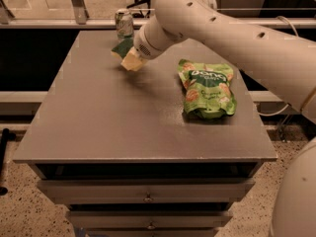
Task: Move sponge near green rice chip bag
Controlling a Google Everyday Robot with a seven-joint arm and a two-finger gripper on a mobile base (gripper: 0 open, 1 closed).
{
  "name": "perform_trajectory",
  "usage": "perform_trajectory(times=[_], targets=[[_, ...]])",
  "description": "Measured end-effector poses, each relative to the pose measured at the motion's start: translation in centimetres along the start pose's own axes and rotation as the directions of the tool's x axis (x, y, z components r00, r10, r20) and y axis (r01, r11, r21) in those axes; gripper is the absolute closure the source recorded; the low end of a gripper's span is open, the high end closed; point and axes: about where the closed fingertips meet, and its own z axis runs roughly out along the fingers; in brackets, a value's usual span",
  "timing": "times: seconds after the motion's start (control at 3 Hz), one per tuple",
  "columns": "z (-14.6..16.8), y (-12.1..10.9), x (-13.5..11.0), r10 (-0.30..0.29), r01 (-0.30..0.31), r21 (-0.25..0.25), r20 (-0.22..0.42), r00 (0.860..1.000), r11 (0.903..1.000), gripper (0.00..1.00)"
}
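I need to release the sponge on the table beside the far, can-side corner of the green rice chip bag (174, 58).
The sponge (124, 53), dark green on top with a pale yellow base, hangs tilted at the end of my arm, a little above the far left part of the grey table (98, 127). My gripper (132, 59) is shut on it, and the white wrist hides most of the fingers. The green rice chip bag (208, 89) lies flat on the right side of the table, about a hand's width right of the sponge and nearer the front.
A small green-and-white drink can (124, 23) stands at the table's far edge, just behind the sponge. My white arm (237, 38) crosses above the table's far right. Drawers (148, 196) sit below the table's front edge.
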Motion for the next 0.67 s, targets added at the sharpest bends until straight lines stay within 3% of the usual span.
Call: perform_trajectory(times=[0.33, 0.67], targets=[[-1.5, -4.7, 2.3, 0.016, -0.009, 0.081, -0.081, 0.997, 0.9967, 1.00], [-3.6, -7.1, 4.8, 0.049, -0.030, 0.125, -0.155, 0.987, 0.9918, 1.00]])
